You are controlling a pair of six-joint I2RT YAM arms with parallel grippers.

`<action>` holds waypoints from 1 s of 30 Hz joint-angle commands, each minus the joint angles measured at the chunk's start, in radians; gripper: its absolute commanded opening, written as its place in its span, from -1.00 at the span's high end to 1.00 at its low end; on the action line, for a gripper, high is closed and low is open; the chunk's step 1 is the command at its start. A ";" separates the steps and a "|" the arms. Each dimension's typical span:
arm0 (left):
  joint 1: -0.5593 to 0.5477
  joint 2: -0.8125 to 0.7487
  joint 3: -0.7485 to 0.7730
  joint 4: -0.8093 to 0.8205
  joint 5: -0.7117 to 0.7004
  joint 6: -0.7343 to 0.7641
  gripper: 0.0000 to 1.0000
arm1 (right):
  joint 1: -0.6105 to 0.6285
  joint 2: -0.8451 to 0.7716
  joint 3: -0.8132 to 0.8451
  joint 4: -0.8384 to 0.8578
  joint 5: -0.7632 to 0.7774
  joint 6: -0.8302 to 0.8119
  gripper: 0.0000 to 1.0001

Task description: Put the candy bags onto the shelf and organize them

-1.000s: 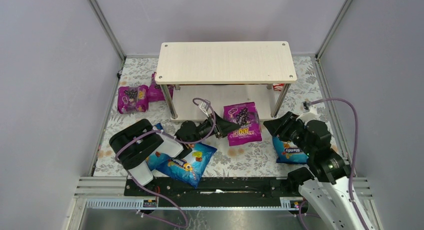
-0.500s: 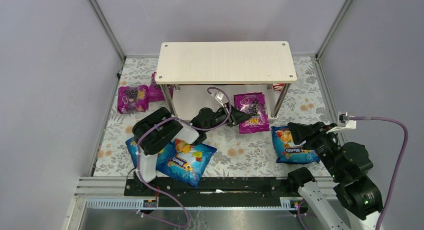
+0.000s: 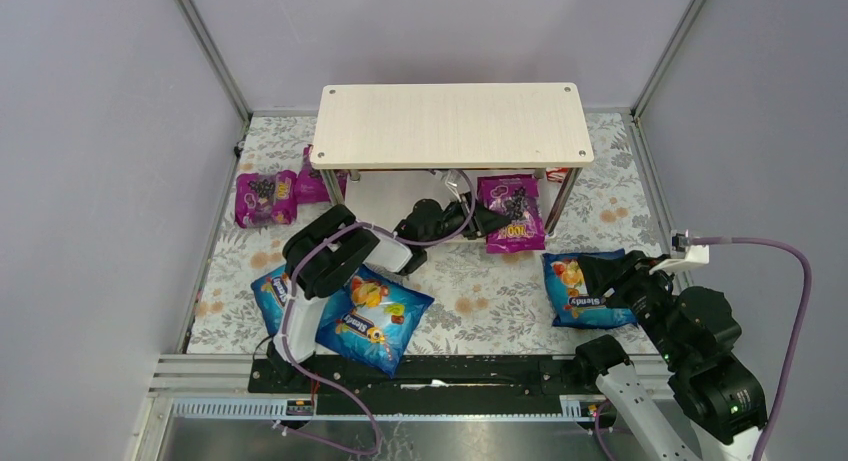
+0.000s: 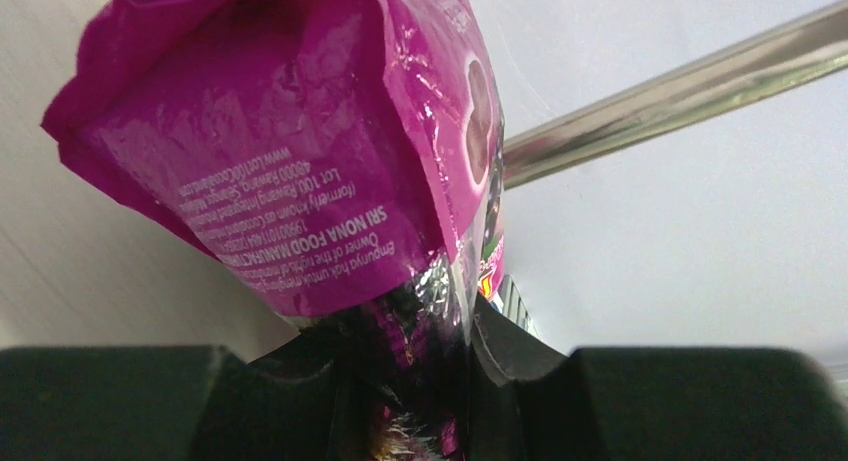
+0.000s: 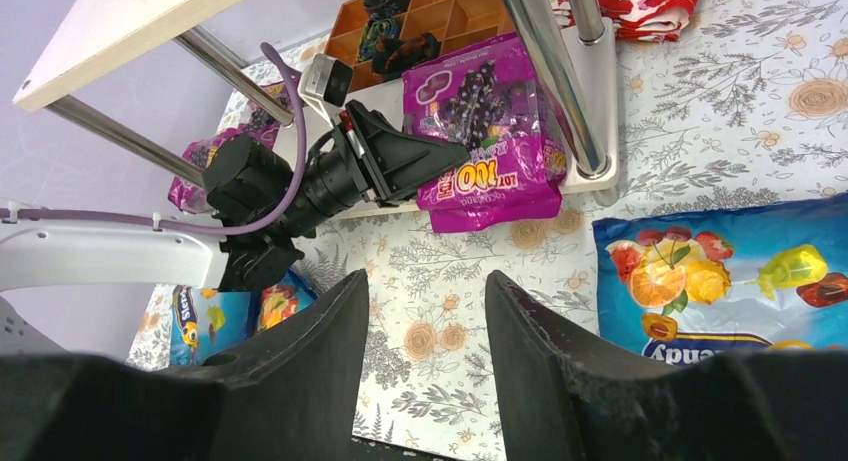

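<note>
I need to take the magenta berry bag with my left gripper nearer its [image 5: 437,198] near end and push it deeper, because that end hangs over the front edge of the shelf's lower board.
My left gripper [image 3: 481,221] is shut on the left edge of a magenta berry bag [image 3: 512,213]. It holds the bag at the right front of the shelf's lower board [image 3: 395,209], under the top board [image 3: 450,124]. The left wrist view shows the bag [image 4: 300,161] pinched between my jaws [image 4: 430,351]. My right gripper [image 3: 603,272] is open and empty, above the near right mat by a blue Slendy bag [image 3: 575,291]. Two more blue bags [image 3: 375,321] lie overlapped at the near left. Two magenta bags [image 3: 265,198] lie left of the shelf.
A silver front post [image 5: 555,81] stands right beside the held bag [image 5: 485,131]. A red-and-white packet [image 5: 630,1] lies behind the shelf's right end. An orange honeycomb-patterned item [image 5: 420,16] sits under the shelf at the back. Grey walls enclose the floral mat [image 3: 470,301].
My left gripper has carried the magenta bag back and right, further onto the shelf's lower board. My right arm has pulled back to the right, off the blue bag.
</note>
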 commanded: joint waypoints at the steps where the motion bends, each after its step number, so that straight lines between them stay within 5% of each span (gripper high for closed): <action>1: 0.030 0.029 0.073 0.091 -0.001 -0.023 0.71 | 0.005 -0.011 0.015 0.011 0.033 -0.021 -0.07; 10: 0.077 0.110 0.240 -0.112 0.094 -0.057 0.64 | 0.005 -0.014 -0.001 0.013 0.044 -0.023 -0.08; 16: 0.095 0.090 0.247 -0.203 0.104 -0.061 -0.32 | 0.004 -0.018 -0.025 0.024 0.030 -0.014 -0.08; 20: 0.096 0.044 0.217 -0.237 0.101 -0.044 -0.74 | 0.006 -0.019 -0.033 0.024 0.030 -0.014 -0.08; 30: 0.101 -0.102 0.074 -0.315 0.045 0.003 -0.75 | 0.006 -0.025 -0.034 0.024 0.020 -0.006 -0.08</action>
